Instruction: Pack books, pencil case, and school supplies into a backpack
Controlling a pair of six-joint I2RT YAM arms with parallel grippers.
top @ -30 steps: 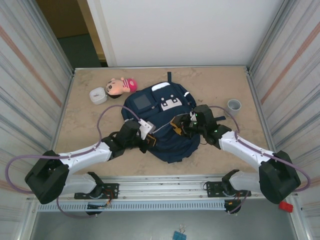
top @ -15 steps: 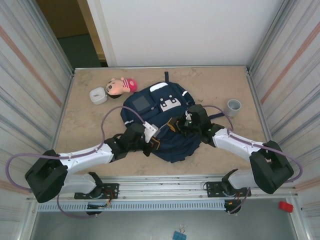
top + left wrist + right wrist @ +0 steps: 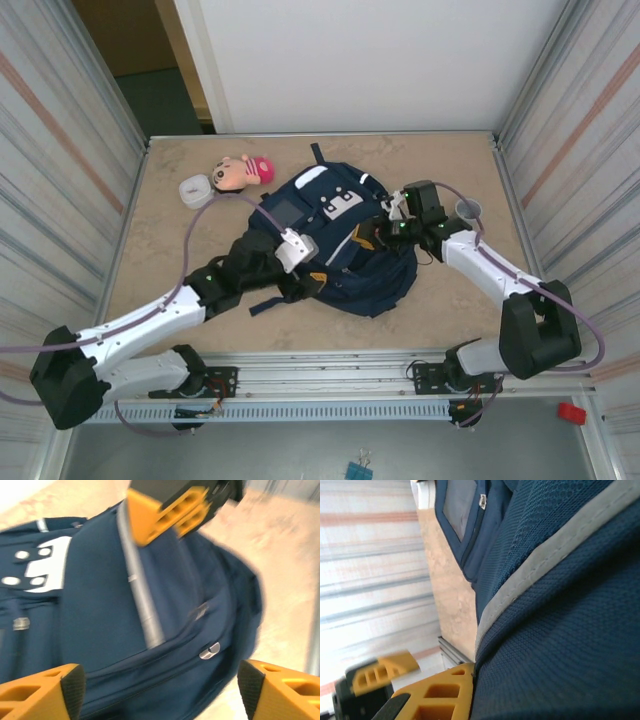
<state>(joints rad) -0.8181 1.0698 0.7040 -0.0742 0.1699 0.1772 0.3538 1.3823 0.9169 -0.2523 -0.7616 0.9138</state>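
I should grab the stripe's near end [image 3: 154,639] with my left gripper while my right gripper is on the grey stripe behind the zipper pull, before my right gripper takes the pull.
The navy backpack [image 3: 340,235] lies in the middle of the table, its white patch and grey panel facing up. My right gripper [image 3: 388,228] is at its right side, and in the right wrist view one orange finger [image 3: 437,695] presses into the backpack [image 3: 560,630] fabric beside a grey stripe. The left gripper [image 3: 312,282] hovers over the bag's near left part. Its fingers [image 3: 42,692] stand wide apart above the backpack [image 3: 100,615], near a silver zipper pull [image 3: 210,651]. The books and school supplies are out of view.
A pink and tan doll-shaped case [image 3: 245,170] and a white rounded box [image 3: 196,190] lie at the back left. A grey cup [image 3: 468,210] stands just behind the right forearm. Metal walls close in both sides, and a rail runs along the near edge.
The backpack has shifted right and toward the back with my right gripper on it. The left arm has risen higher above the bag.
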